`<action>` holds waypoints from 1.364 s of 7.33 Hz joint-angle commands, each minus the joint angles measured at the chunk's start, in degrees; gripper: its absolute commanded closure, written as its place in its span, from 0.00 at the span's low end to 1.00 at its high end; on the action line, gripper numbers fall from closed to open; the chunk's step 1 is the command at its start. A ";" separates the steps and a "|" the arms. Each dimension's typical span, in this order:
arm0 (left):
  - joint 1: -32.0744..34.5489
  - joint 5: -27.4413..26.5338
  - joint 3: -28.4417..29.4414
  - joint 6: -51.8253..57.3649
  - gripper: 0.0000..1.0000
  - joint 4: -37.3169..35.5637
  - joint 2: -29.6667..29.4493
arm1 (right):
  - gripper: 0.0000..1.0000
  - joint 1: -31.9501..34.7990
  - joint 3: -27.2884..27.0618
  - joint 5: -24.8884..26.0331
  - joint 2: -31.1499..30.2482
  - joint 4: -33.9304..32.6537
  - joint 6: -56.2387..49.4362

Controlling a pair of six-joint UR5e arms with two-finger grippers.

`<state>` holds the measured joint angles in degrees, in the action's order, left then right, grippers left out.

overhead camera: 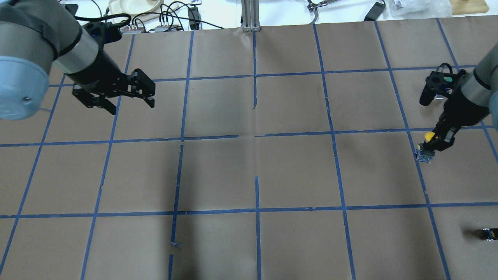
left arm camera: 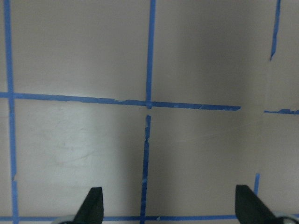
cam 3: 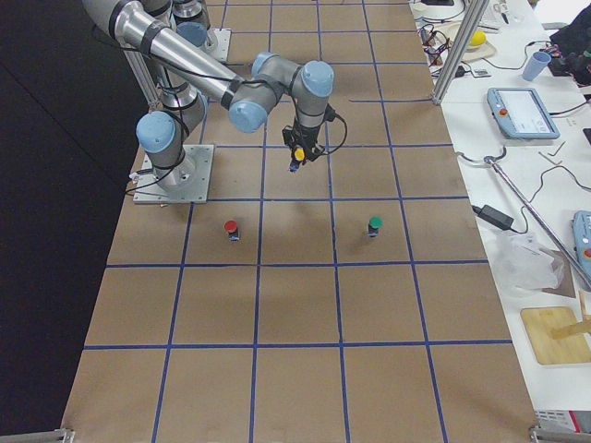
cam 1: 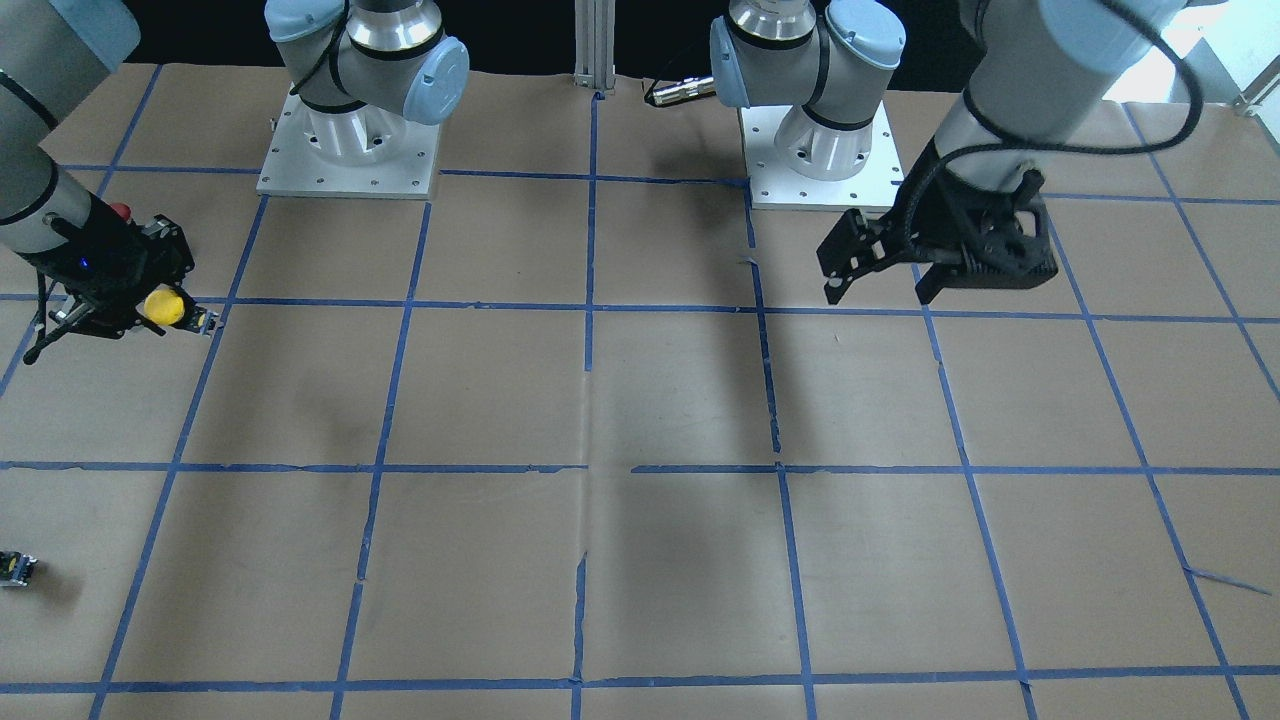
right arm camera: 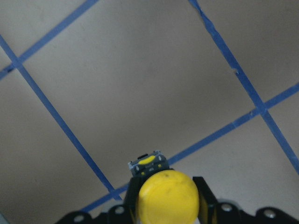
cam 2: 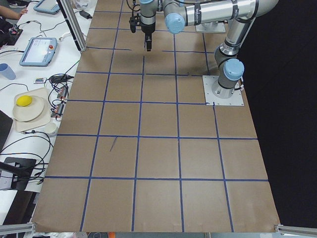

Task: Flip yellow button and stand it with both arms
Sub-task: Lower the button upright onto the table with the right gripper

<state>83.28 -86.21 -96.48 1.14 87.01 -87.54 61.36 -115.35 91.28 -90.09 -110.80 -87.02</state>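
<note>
I should set the yellow button on the brown paper (cam 1: pixel 96 382) between the red-capped button and the green-capped button, using my right gripper.
The yellow button (cam 1: pixel 165 306) is held in my right gripper (cam 1: pixel 150 312), which is shut on it just below the cap, above the right half of the paper-covered table. Its grey-black body (overhead camera: pixel 424 152) sticks out past the fingertips. In the right wrist view the yellow cap (right arm camera: pixel 168 199) faces the camera, with the body (right arm camera: pixel 148 164) pointing away toward the table. The button also shows in the exterior right view (cam 3: pixel 298 156). My left gripper (overhead camera: pixel 132 104) is open and empty, hovering far away over the left half; its fingertips (left arm camera: pixel 93 203) frame bare paper.
A red-capped button (cam 3: pixel 231 227) and a green-capped button (cam 3: pixel 374 224) stand upright on the table. Blue tape lines grid the brown paper.
</note>
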 commanded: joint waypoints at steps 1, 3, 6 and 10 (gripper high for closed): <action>-0.67 -2.20 5.23 1.66 0.00 6.86 -0.60 | 0.81 -7.37 -4.44 -0.05 0.00 -9.15 -19.16; -0.23 -2.39 6.57 2.89 0.00 7.39 -1.58 | 0.81 -10.38 -6.45 -1.54 0.97 -16.24 -27.65; 0.30 -2.82 4.82 3.86 0.00 7.92 -0.70 | 0.81 -17.12 -7.17 -8.56 6.04 -19.71 -33.12; -0.05 -2.82 3.59 3.87 0.00 7.83 -0.09 | 0.74 -18.46 -7.34 -9.46 6.86 -21.12 -34.45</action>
<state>83.33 -88.88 -92.17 5.00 94.82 -88.06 43.42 -122.65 81.91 -83.37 -131.57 -121.42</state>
